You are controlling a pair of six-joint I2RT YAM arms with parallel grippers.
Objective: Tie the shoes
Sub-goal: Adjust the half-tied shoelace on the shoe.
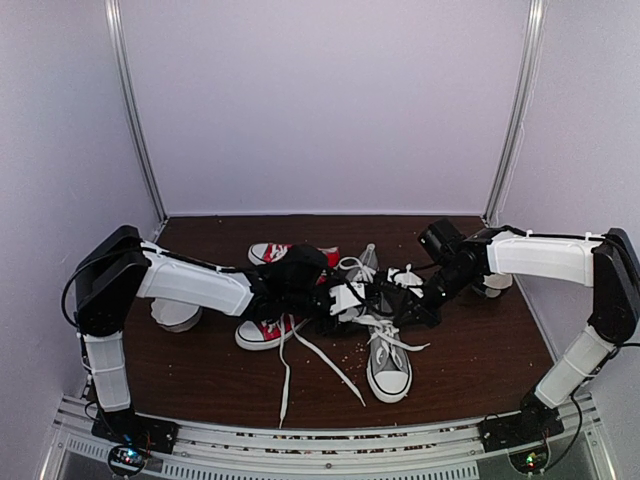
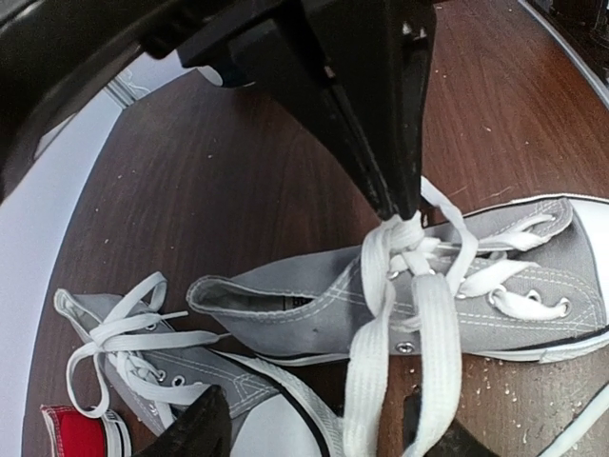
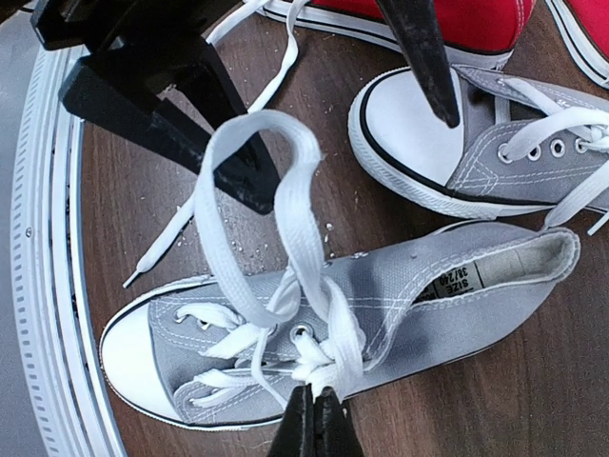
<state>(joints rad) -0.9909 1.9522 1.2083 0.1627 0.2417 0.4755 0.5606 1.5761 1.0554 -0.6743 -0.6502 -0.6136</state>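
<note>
The lace loop is hooked around a finger of the robot's left gripper, so the robot should back that gripper clear and retake the knot (image 3: 328, 357) with its right gripper before straddling the loop.
One grey shoe (image 1: 388, 368) stands upright on the brown table, also in the left wrist view (image 2: 314, 309) and the right wrist view (image 3: 419, 295). My right gripper (image 3: 315, 419) is shut on its white lace at the knot (image 2: 404, 233) by the top eyelets. A lace loop (image 3: 285, 162) rises from the knot and hooks around one finger (image 3: 205, 129) of my left gripper (image 2: 314, 433), whose jaws stand wide apart. The second grey shoe (image 3: 466, 143) lies beside it, laces tied in a bow (image 2: 124, 333).
Two red sneakers (image 1: 268, 332) (image 1: 272, 252) lie left of the grey pair, one trailing long loose laces (image 1: 300, 365) toward the front edge. White round objects stand at the left (image 1: 176, 315) and right (image 1: 496, 284). White walls enclose the table.
</note>
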